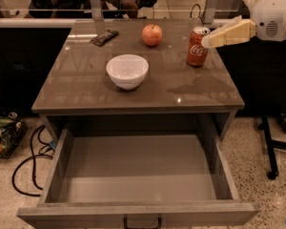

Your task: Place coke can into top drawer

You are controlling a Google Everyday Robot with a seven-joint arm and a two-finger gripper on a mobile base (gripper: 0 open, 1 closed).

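Note:
The robot's gripper needs to next go down to the coke can's lower half (195, 56) and close there, around the sides of the can.
The coke can (197, 46), red with white script and a silver top, stands upright on the right rear of the grey-brown tabletop (86, 80). My gripper (209, 40) reaches in from the right, its cream fingers open and not yet around the can. The top drawer (133, 175) is pulled fully out below the tabletop. Its flat inside holds nothing, and its dark handle (142, 222) shows at the front edge.
A white bowl (127, 70) sits mid-table. A red-orange apple (152, 34) sits at the rear centre. A dark snack bar (104, 36) lies at the rear left. Cables (28, 161) and a bag (5, 132) lie on the floor left. A stand's leg (271, 147) is at the right.

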